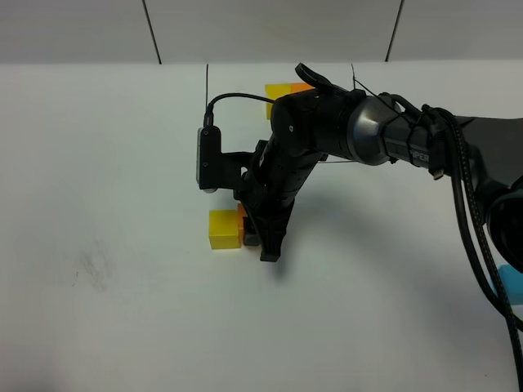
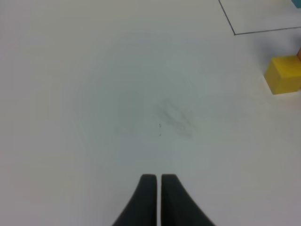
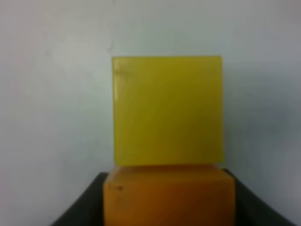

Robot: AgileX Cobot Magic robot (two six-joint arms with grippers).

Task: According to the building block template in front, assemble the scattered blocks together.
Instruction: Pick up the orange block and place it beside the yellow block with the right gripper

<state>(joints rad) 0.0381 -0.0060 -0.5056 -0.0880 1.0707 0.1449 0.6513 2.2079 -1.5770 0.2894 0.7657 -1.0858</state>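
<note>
My right gripper needs to set the orange block down on the table flush [image 1: 255, 229] [image 3: 169, 197] against the yellow block. The orange block is now held at the table's middle.
My right gripper [image 1: 260, 241] reaches across to the table's middle and is shut on the orange block [image 1: 243, 216]. In the right wrist view the orange block [image 3: 169, 197] sits between the dark fingers [image 3: 80, 212], pressed flush against the yellow block [image 3: 167, 110]. The yellow block [image 1: 224, 229] rests on the table, left of the gripper. The light blue block [image 1: 511, 282] lies at the far right edge, partly behind cables. At the back stands the template [image 1: 278, 90] in its black frame, showing yellow and orange cubes; my arm hides the rest. My left gripper [image 2: 156, 188] is shut and empty, well away from the yellow block [image 2: 284, 75].
The right arm and its cables [image 1: 466, 196] span the right half of the white table [image 1: 106, 163]. A faint smudge [image 1: 91, 269] marks the table at the left. A corner of the black frame line [image 2: 235, 33] shows in the left wrist view.
</note>
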